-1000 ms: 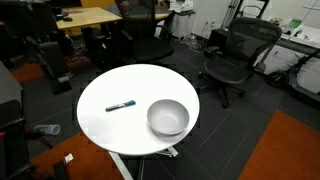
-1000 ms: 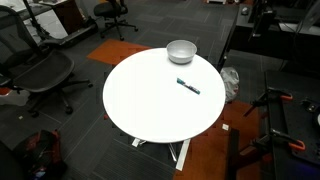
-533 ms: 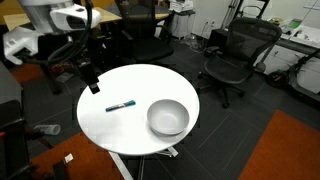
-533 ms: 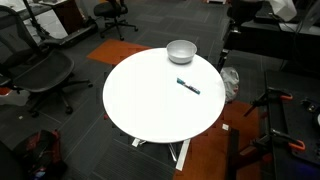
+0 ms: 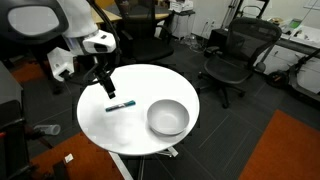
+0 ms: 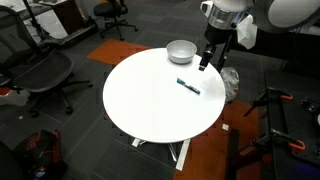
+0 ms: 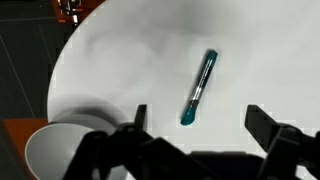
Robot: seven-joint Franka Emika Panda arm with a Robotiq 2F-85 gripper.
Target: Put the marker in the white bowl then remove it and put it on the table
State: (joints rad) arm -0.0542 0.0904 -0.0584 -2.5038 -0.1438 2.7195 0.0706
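The marker's middle (image 5: 122, 105) (image 7: 198, 93) is between its teal ends. My gripper needs to go there next and close on it.
The marker (image 5: 121, 105), a thin dark stick with a teal end, lies flat on the round white table (image 5: 115, 125). It also shows in the other exterior view (image 6: 188, 86) and in the wrist view (image 7: 198, 88). The white bowl (image 5: 168, 118) stands empty on the table beside it; it also shows in an exterior view (image 6: 181, 51) and at the lower left of the wrist view (image 7: 55, 152). My gripper (image 5: 108, 91) hangs open and empty well above the table, near the marker; its fingers (image 7: 199, 118) are not yet down around it.
Black office chairs (image 5: 232, 55) stand around the table, one also in an exterior view (image 6: 40, 75). A light wooden desk (image 5: 85, 17) is behind. An orange floor patch (image 5: 285, 150) lies nearby. The table (image 6: 150, 110) has bare top toward its near side.
The arm has come into view and swung over the table; the gripper has come down above the marker. The marker and bowl have not moved.
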